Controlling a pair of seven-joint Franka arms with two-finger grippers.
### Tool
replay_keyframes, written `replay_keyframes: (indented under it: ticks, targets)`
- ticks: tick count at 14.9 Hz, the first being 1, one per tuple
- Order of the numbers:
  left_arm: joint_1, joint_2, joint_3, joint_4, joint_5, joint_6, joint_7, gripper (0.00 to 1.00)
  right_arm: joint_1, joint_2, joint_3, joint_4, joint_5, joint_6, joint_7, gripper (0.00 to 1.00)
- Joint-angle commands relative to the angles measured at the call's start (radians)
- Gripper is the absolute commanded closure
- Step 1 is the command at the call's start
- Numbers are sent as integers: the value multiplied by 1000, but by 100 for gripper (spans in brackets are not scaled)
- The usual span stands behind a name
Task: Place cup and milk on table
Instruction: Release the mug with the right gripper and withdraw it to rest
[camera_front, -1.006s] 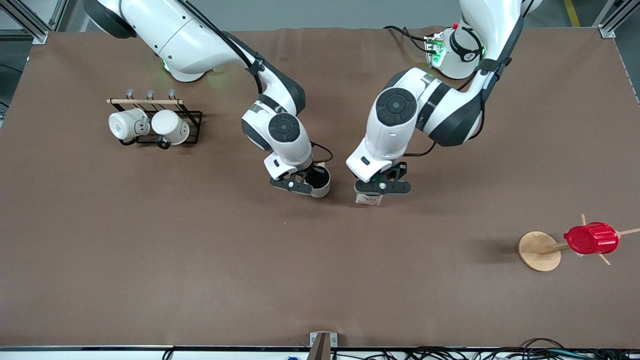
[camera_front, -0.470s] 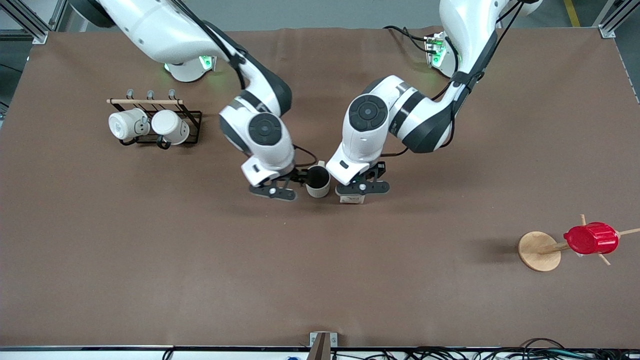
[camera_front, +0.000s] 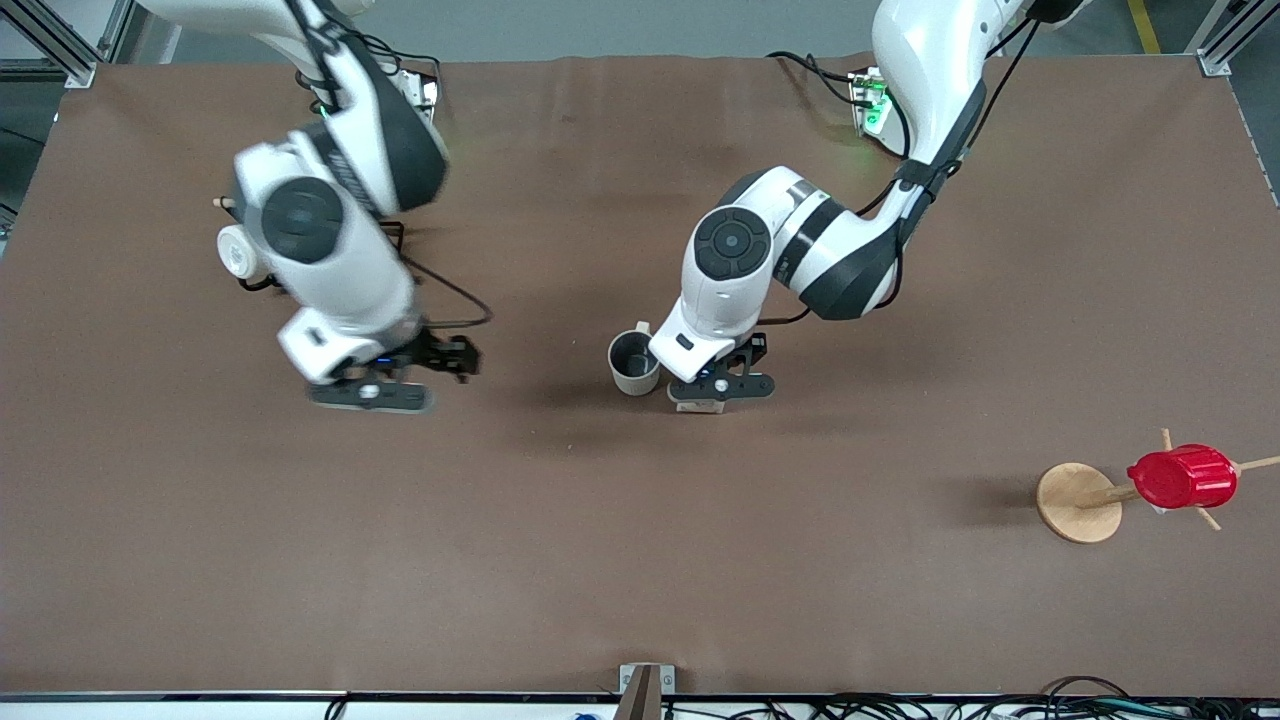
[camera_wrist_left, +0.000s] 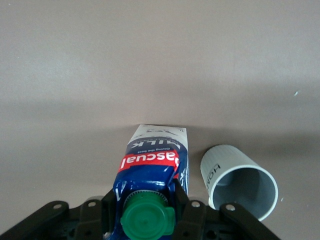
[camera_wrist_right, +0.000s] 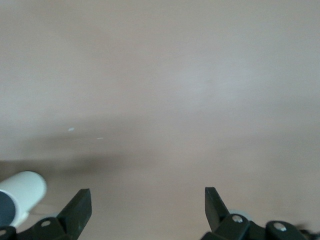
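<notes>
The robot's left gripper should set the milk down on the brown table (camera_front: 697, 383) (camera_wrist_left: 162, 151) next to the cream-white cup.
The cream-white cup (camera_front: 633, 362) stands upright on the brown table (camera_front: 640, 560) near its middle, with nothing holding it. Right beside it, toward the left arm's end, my left gripper (camera_front: 722, 385) is shut on the milk (camera_front: 700, 403). In the left wrist view the fingers clamp the dark-blue milk (camera_wrist_left: 155, 162) just under its green cap (camera_wrist_left: 147, 218), and the cup (camera_wrist_left: 240, 182) stands close by. Whether the carton's base touches the table I cannot tell. My right gripper (camera_front: 375, 393) hangs open over bare table toward the right arm's end, its fingers (camera_wrist_right: 80, 206) wide apart with nothing between them.
A black rack with a white mug (camera_front: 238, 250) stands toward the right arm's end, mostly hidden by the right arm. A red ribbed cup (camera_front: 1182, 476) hangs on a wooden stand (camera_front: 1078, 502) toward the left arm's end. A white mug (camera_wrist_right: 20, 197) shows in the right wrist view.
My right gripper let go of the cup and swung away toward the right arm's end of the table. My left gripper carried the milk a little closer to the cup.
</notes>
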Motion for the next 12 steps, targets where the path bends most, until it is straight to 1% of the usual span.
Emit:
replay_keyframes:
  ticks: [1,3,5,7,8,9,10,11,12]
  targets:
    - [-13,-11,1,-17,9,-21,4,98,5,-128,-118,-33,26,-78,-124,0]
    - [-11,-21,-11,-31,9,-27,4,98,-14,-186,-198,-27,33,-103,-245,0]
    - [-11,-25,-18,-40,9,-27,4,97,-14,-199,-279,24,38,-147,-351,0]
    - [-11,-27,-19,-42,9,-27,6,94,-14,-194,-356,111,102,-231,-463,0]
    - [-13,-25,-19,-43,9,-27,6,91,-15,-193,-391,134,121,-241,-508,0]
    - [-13,-25,-21,-46,9,-27,4,85,-26,-191,-399,141,125,-241,-519,0]
    - [-11,-27,-19,-51,9,-27,0,76,-50,-190,-399,142,138,-238,-521,0]
    - [-11,-28,-21,-50,7,-29,-8,61,-55,-191,-399,144,141,-239,-522,0]
    - [-10,-33,-19,-49,7,-29,-14,43,-52,-193,-397,141,141,-245,-512,0]
